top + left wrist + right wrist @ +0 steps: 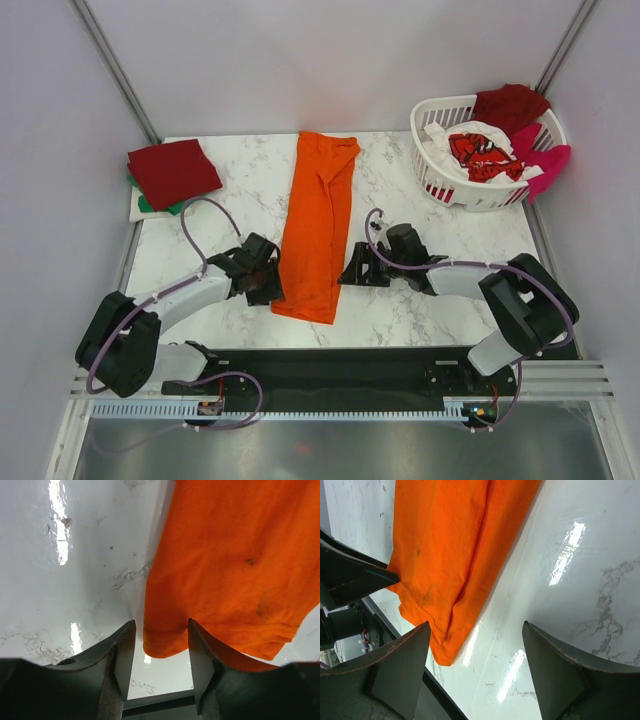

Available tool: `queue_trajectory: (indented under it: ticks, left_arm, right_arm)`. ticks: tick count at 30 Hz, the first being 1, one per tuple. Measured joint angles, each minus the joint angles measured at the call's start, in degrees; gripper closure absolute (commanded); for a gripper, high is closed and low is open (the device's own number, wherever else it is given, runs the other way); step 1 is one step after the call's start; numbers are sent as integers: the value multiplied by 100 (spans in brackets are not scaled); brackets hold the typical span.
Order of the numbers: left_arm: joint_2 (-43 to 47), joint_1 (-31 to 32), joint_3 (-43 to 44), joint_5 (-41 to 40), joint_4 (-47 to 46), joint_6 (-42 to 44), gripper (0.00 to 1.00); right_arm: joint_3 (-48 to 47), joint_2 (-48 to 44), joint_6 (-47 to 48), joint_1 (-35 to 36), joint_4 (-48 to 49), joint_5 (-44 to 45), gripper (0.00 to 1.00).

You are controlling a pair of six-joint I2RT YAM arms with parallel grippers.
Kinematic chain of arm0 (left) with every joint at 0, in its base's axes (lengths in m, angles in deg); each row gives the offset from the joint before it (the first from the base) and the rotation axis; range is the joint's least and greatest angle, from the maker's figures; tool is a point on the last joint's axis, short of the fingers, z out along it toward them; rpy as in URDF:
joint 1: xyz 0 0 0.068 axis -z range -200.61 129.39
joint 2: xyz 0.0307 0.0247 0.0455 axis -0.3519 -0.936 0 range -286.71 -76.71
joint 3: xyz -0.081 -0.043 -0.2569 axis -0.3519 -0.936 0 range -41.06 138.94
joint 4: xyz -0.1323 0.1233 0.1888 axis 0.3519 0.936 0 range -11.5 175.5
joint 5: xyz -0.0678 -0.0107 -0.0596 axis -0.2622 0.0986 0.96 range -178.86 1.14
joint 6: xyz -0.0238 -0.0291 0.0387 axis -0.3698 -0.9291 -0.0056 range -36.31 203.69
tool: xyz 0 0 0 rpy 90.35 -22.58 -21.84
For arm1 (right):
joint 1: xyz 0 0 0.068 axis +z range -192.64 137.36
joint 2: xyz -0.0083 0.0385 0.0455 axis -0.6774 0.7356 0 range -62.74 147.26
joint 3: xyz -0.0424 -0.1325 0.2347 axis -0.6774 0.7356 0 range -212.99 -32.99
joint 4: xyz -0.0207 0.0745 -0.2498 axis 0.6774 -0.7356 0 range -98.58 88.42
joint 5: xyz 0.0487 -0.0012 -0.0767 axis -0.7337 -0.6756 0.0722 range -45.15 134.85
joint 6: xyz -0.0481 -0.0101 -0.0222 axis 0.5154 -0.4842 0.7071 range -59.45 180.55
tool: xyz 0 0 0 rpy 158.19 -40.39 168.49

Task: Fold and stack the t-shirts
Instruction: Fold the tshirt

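Note:
The near hem corner (332, 319) (451, 656) of the bright orange t-shirt, across the hem from my left gripper, will be gripped by my right gripper.
The bright orange t-shirt (318, 225) lies folded into a long strip down the middle of the table. My left gripper (268, 284) is at its near left corner. In the left wrist view the gripper (161, 642) is open, and the shirt's hem corner (165, 642) lies between the fingers, not pinched. My right gripper (351, 272) is just right of the shirt's near end. It is wide open (476, 630) over bare table, with the shirt's edge (445, 555) by its left finger. A folded dark red shirt (172, 170) tops a stack that has a green one (146, 203) under it.
A white slatted basket (437, 180) at the back right holds a white shirt with red print (478, 152), a dark red shirt (510, 105) and a magenta one (545, 165) hanging over its rim. The table's near edge runs just below the orange shirt's hem.

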Motion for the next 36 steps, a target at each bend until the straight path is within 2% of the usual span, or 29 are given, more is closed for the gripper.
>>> queue_trajectory:
  ticks: [3,4,7,12,15,24,29,36]
  left_arm:
    - [-92,-9,-181,33,-153,-66,65]
    - [-79,-24,-225,31,-251,-79,77]
    - [-94,-37,-317,74,-461,-155,98]
    - [-55,-37,-411,162,-667,-245,98]
    - [-15,-37,-485,254,-807,-323,98]
    - [68,-37,-669,487,-1126,-533,98]
    - [149,-37,-774,577,-1228,-597,98]
    - [348,-37,-957,669,-1294,-643,98]
  right_arm:
    - [129,-85,-22,0,96,-31,16]
    - [184,-127,-28,0,116,-48,16]
    - [321,-315,-46,20,44,-57,16]
    - [581,-732,-232,323,-223,68,19]
    - [745,-916,-483,782,-291,151,23]
    - [892,-610,-1453,1875,308,236,34]
    - [824,-365,-1674,2055,535,389,43]
    - [789,-306,-1799,2092,555,706,46]
